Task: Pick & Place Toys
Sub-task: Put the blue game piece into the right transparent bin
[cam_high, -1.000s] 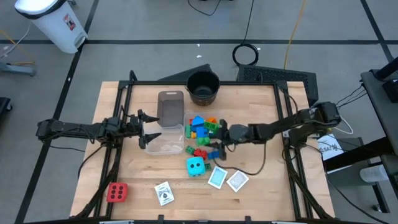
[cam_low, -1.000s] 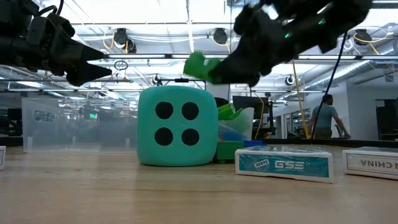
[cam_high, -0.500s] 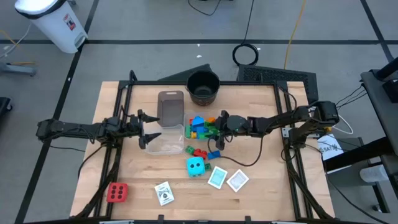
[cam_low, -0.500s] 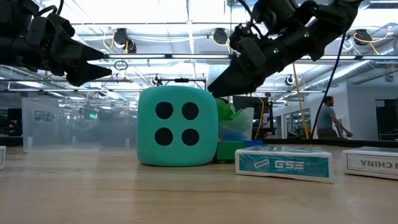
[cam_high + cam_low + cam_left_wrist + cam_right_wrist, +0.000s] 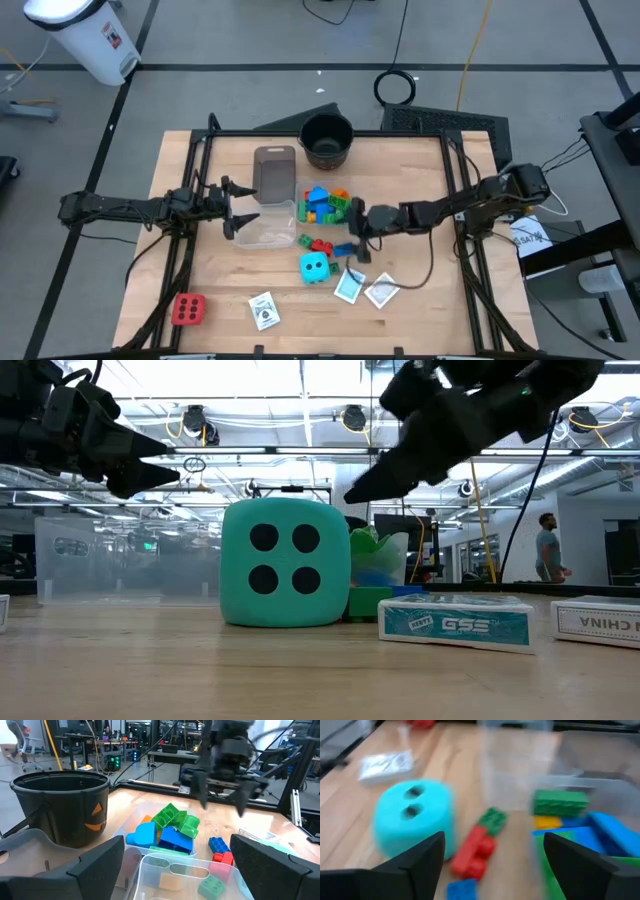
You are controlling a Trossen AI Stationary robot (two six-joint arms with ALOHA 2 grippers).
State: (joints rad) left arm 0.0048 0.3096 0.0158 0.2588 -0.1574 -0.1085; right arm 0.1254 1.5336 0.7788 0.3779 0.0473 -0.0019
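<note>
The end of the loose blue block (image 5: 351,248) that points away from the loose red block is the spot I need to close my right gripper on.
Several small coloured blocks (image 5: 326,203) lie heaped inside a clear tub (image 5: 270,226). More blocks (image 5: 478,851), red, green and blue, lie loose on the table near a cyan dotted cube (image 5: 315,267). A red dotted cube (image 5: 188,309) sits at the near left. Three white-bordered cards (image 5: 350,287) lie near the front. My right gripper (image 5: 357,232) hangs open and empty above the loose blocks, right of the heap. My left gripper (image 5: 236,212) waits open and empty at the tub's left side.
A black round pot (image 5: 327,140) stands at the table's far edge, with a second clear tub (image 5: 274,172) beside it. The black frame rails (image 5: 195,180) run along the table's left and right sides. Bare wood shows at the near left and far right.
My right gripper carried a green block toward the far edge, over the heap, opened and let it go there. It then drew back toward the near edge with nothing between its fingers. The green block now lies on the heap.
</note>
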